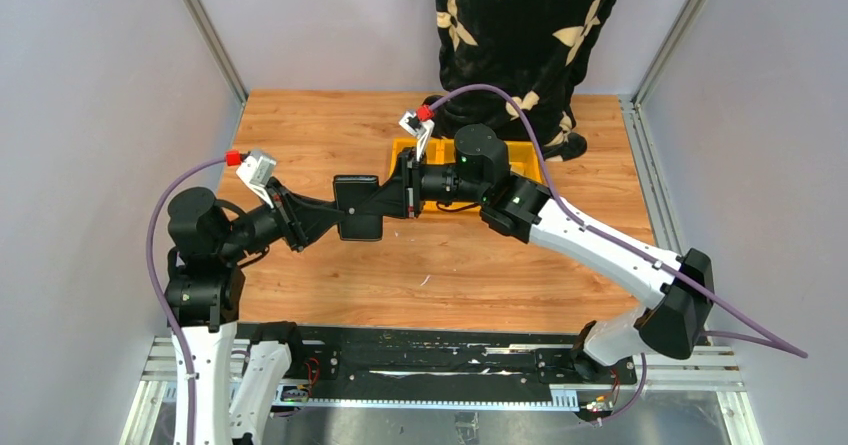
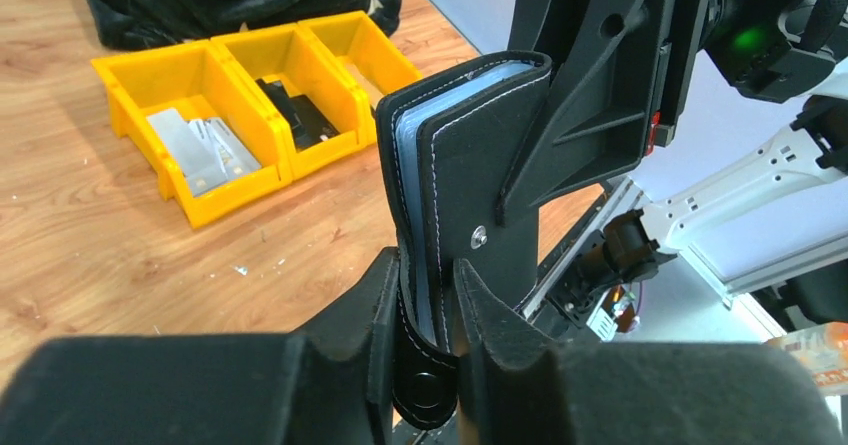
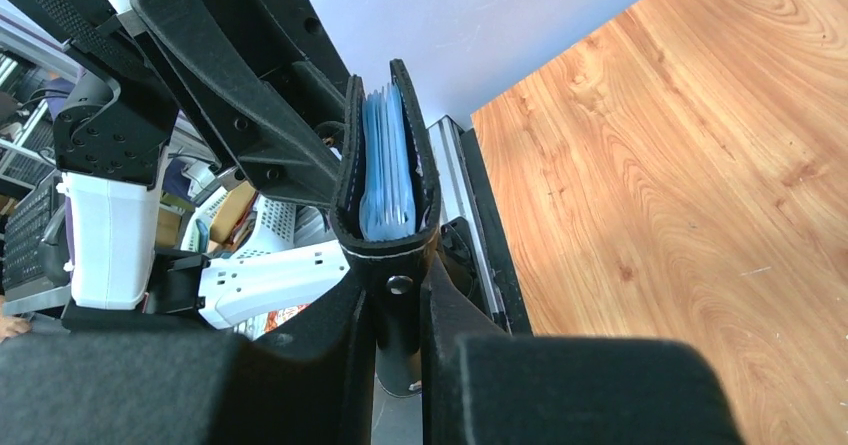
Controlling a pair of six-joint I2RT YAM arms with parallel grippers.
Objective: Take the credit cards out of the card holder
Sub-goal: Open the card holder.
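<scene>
Both covers' edges are pinched together in my left gripper, so my left gripper will open and grab just the snap tab (image 2: 428,391) before it spreads the card holder for the cards.
The black card holder (image 1: 358,208) hangs in the air above the table, held between both grippers. My left gripper (image 1: 322,213) is shut on its end by the snap tab, seen close in the left wrist view (image 2: 430,300). My right gripper (image 1: 398,195) is shut on the opposite end, near a snap stud (image 3: 398,285). The holder (image 2: 480,175) is closed to a narrow gap. Grey-blue sleeves with card edges (image 3: 386,170) show inside that gap, also in the left wrist view (image 2: 404,155). I cannot tell single cards apart.
A yellow three-part bin (image 2: 190,200) stands at the back of the wooden table (image 1: 330,295), partly under my right arm (image 1: 520,150). One part holds pale grey flat pieces (image 2: 195,145), another a black item (image 2: 300,115). A dark patterned cloth (image 1: 520,25) hangs behind it.
</scene>
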